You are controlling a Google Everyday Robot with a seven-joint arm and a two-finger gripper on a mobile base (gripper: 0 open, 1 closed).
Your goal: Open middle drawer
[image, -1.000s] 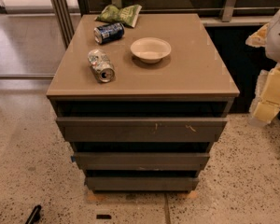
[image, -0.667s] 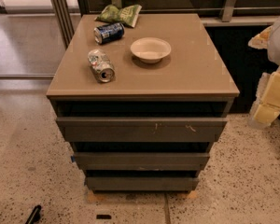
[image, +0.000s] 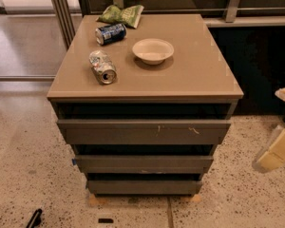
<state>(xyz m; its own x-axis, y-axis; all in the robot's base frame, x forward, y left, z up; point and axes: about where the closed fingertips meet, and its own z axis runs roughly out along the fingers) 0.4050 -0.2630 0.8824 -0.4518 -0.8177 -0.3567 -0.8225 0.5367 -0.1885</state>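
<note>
Next, I close my gripper on the end of the middle drawer's front [image: 209, 166], on the side toward the dark counter base.
The grey-brown cabinet [image: 190, 75] has three drawer fronts stacked one under another. The middle drawer [image: 143, 164] is the plain flat front below the taller front with pale scratches [image: 143, 132] and above the narrowest front [image: 143, 186]. Its front sits about flush with the others, with a dark gap above it. My gripper [image: 277, 151] shows as pale cream parts at the right edge, to the right of the cabinet at drawer height and apart from it.
On the cabinet top lie a crushed silver can [image: 102, 67], a blue can [image: 110, 33], a green chip bag [image: 122, 14] and a white bowl [image: 153, 50]. A dark counter base [image: 256, 65] stands at the right. A black object [image: 34, 218] lies on the speckled floor.
The arm at the right edge has moved down, from beside the cabinet top to beside the drawers. The drawers and the things on top have not moved.
</note>
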